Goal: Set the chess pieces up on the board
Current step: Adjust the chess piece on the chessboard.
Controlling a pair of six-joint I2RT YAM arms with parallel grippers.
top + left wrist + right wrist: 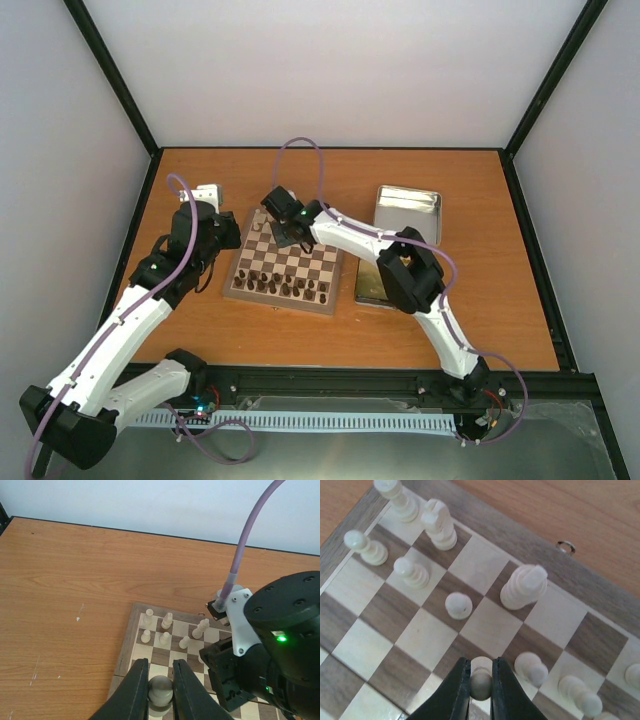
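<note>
Next, my left gripper lets go of the cream piece on the dark far-row square [311, 223] [226, 636], which lies under the arm of my right gripper.
The wooden chessboard [283, 266] lies mid-table. Dark pieces stand along its near rows; cream pieces [166, 621] stand at its far left corner. My left gripper [160, 692] is shut on a cream bishop [161, 691] and holds it over the board's left edge. My right gripper [481, 686] is shut on the head of a cream pawn [481, 680] over a square among the cream pieces [522, 586]. In the top view the right gripper [290, 237] is above the board's far side and the left gripper [222, 250] is beside its left edge.
A silver tin lid [407, 213] lies at the back right, and a gold tin [368, 285] sits right of the board, partly under the right arm. The right arm's black wrist [280, 650] fills the lower right of the left wrist view.
</note>
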